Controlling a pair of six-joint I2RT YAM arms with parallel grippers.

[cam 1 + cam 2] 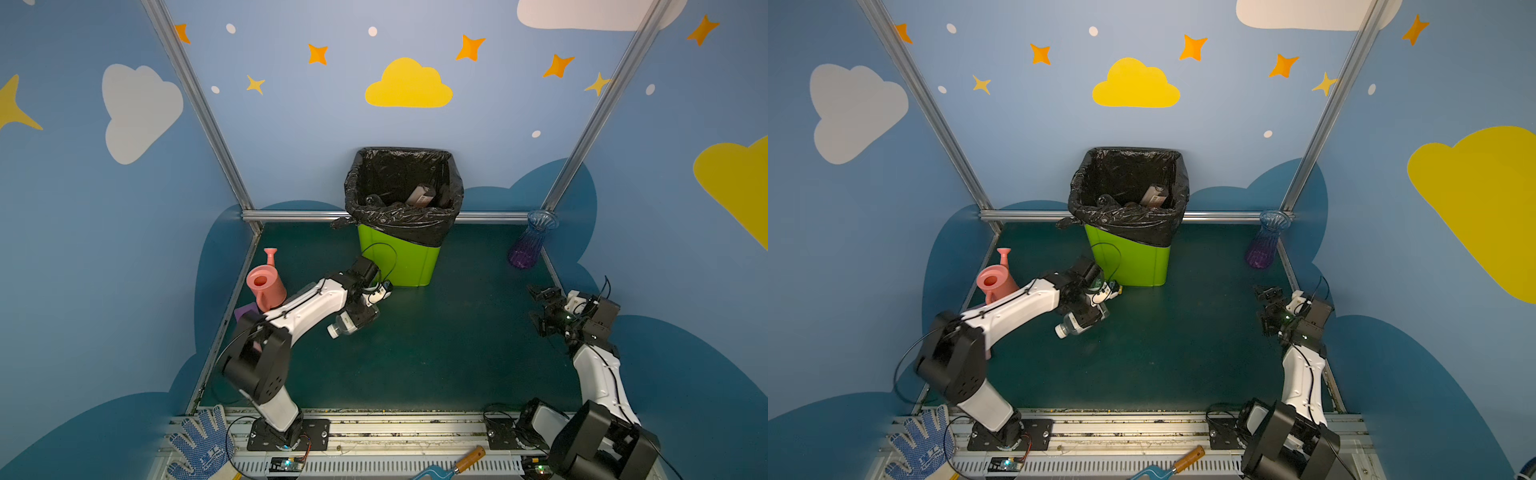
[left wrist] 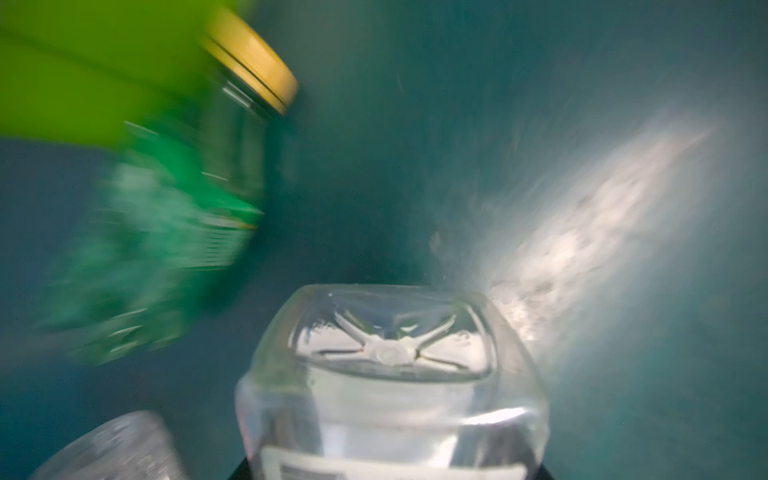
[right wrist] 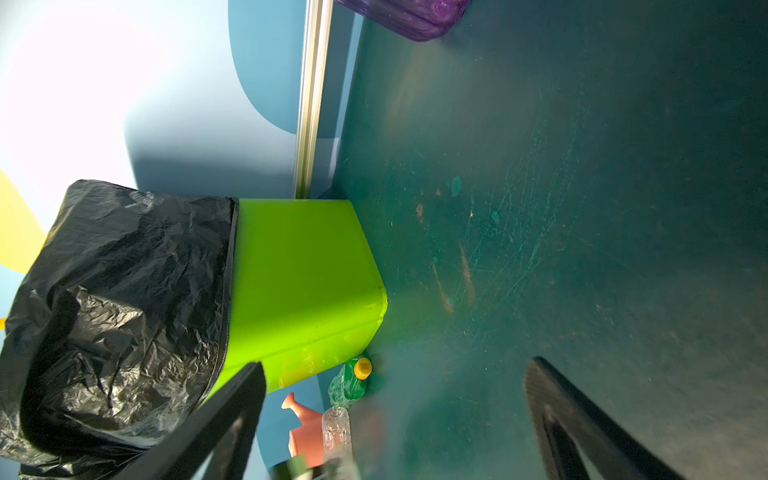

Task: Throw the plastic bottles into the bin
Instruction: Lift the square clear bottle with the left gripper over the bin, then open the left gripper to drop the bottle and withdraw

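Note:
Next, my left gripper lets go of the clear plastic bottle onto the bottles inside the bin (image 1: pixel 411 199), near the black liner's front rim.
My left gripper (image 1: pixel 359 320) is shut on a clear plastic bottle (image 1: pixel 345 325) with a white cap, held just in front of the bin (image 1: pixel 399 259), a lime-green bin with a black liner. In the left wrist view the held bottle's base (image 2: pixel 390 365) fills the lower middle. A green bottle with a yellow cap (image 2: pixel 195 187) lies beside the bin's foot, and another clear bottle (image 2: pixel 112 449) lies close to it. Both also show in the right wrist view, the green bottle (image 3: pixel 348 384) and the clear bottle (image 3: pixel 336 428). Some bottles (image 1: pixel 419 195) lie inside the bin. My right gripper (image 1: pixel 539 309) stands open and empty at the right.
A pink watering can (image 1: pixel 266 286) and a purple block (image 1: pixel 245 309) stand at the left wall. A blue-purple vase (image 1: pixel 532 243) is in the back right corner. A glove (image 1: pixel 199 444) and a hand tool (image 1: pixel 453 463) lie on the front rail.

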